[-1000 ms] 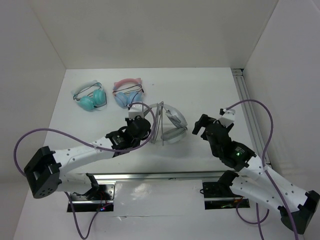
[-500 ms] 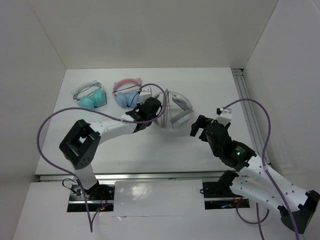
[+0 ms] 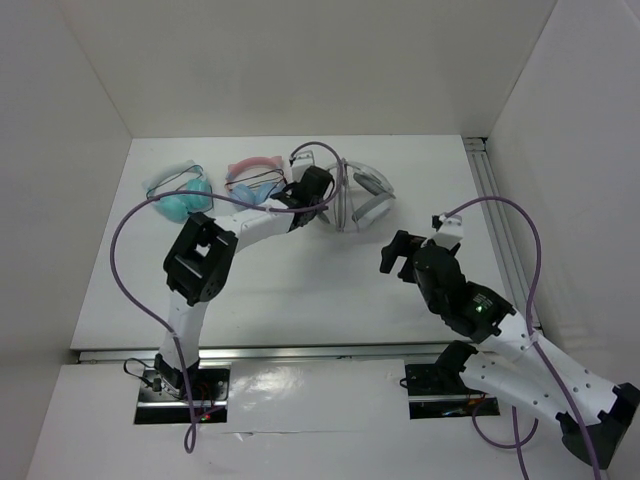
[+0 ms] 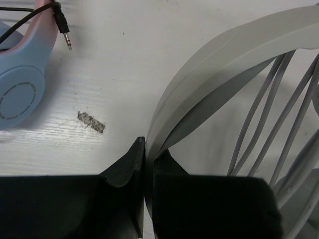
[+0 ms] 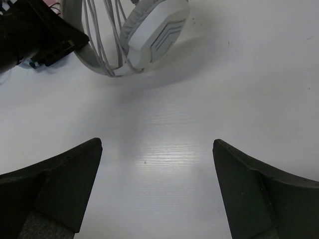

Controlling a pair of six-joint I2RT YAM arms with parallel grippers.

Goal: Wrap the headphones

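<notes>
My left gripper has a place for the light-grey headphones, close beside the pink-banded blue pair (image 3: 345,178). It will put them down there.
The light-grey headphones (image 3: 362,196) are held just above the back of the table, with their thin grey cable (image 4: 271,112) looped several times between the headband and the cups. My left gripper (image 3: 326,190) is shut on the wide headband (image 4: 209,64), which is pinched between both fingers (image 4: 130,162). In the right wrist view one padded ear cup (image 5: 154,32) and the cable loops show at the top. My right gripper (image 3: 393,256) hovers in front and to the right of the headphones, open, with bare table between its fingers (image 5: 75,174).
A teal pair of headphones (image 3: 181,196) and a pink-banded blue pair (image 3: 254,186) lie at the back left, the blue cup (image 4: 20,94) and its black jack plug (image 4: 64,25) close to my left gripper. An aluminium rail (image 3: 497,215) runs along the right edge.
My left arm has stretched out and carried the headphones from the table's middle to the back, beside the pink-banded pair. The right gripper has barely shifted and stays open.
</notes>
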